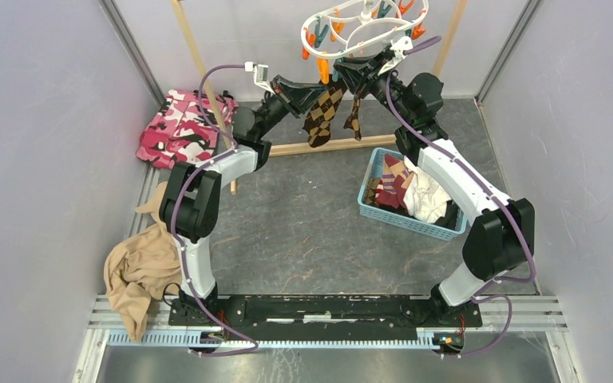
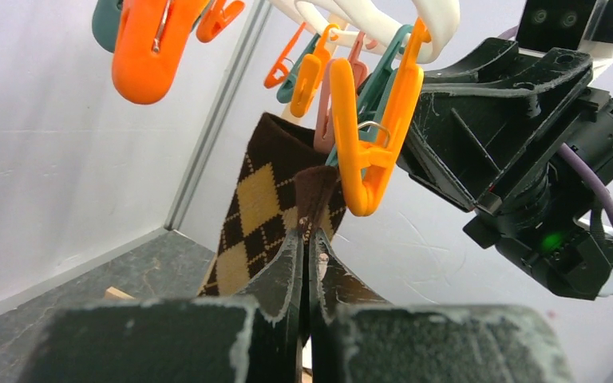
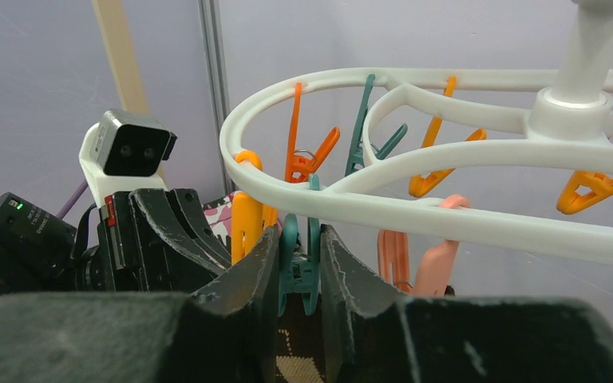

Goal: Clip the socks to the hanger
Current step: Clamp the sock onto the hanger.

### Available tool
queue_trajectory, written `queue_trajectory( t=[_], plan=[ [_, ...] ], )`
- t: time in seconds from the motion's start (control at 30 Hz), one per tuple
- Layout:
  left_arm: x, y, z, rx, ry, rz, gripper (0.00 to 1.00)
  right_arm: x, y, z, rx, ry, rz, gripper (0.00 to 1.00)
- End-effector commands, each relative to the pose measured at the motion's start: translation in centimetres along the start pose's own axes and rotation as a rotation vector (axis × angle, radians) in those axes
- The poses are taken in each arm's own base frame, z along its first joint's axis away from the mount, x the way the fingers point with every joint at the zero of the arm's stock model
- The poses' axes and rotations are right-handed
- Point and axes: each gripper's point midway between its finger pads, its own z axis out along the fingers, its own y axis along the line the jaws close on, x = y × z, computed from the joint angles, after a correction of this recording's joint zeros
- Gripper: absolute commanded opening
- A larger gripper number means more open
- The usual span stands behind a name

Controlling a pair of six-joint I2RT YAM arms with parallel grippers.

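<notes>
Next, my left gripper releases the brown argyle sock so it hangs just below the teal clothespin (image 1: 346,108) (image 2: 278,211) in my right gripper.
The white oval hanger (image 1: 365,28) hangs at the top centre with orange and teal clothespins. My left gripper (image 2: 310,233) is shut on the dark top edge of a brown argyle sock (image 2: 259,207) and holds it up just under an orange clothespin (image 2: 375,144). In the top view this sock (image 1: 323,112) dangles below the hanger, and a second argyle sock (image 1: 354,116) hangs beside it. My right gripper (image 3: 299,239) is shut on a teal clothespin (image 3: 299,267) under the hanger's ring (image 3: 415,209), squeezing its handles. Argyle cloth shows just below that pin.
A blue basket (image 1: 377,163) with more socks sits on the floor at the right. The pink camouflage cloth (image 1: 183,124) lies at the back left. The tan garment (image 1: 140,271) lies at the near left. The wooden rack frame (image 1: 331,146) stands behind the arms.
</notes>
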Motion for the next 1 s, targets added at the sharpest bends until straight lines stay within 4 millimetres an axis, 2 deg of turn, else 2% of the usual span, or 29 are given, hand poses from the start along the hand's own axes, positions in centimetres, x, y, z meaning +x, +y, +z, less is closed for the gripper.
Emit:
queue_trajectory(
  t=[0.0,0.33,0.97],
  plan=[
    [-1.36,-2.31,0.48,0.118,-0.022,-0.011,0.02,-2.21,0.01,0.01,-0.008,-0.060,-0.018,0.08],
    [-1.29,-2.28,-0.21,0.156,-0.003,-0.036,0.02,-2.12,0.03,-0.05,-0.009,-0.058,-0.018,0.09],
    [-1.95,-2.99,0.13,0.230,-0.009,-0.104,0.02,-1.54,0.08,0.04,-0.019,-0.049,-0.017,0.09]
  ],
)
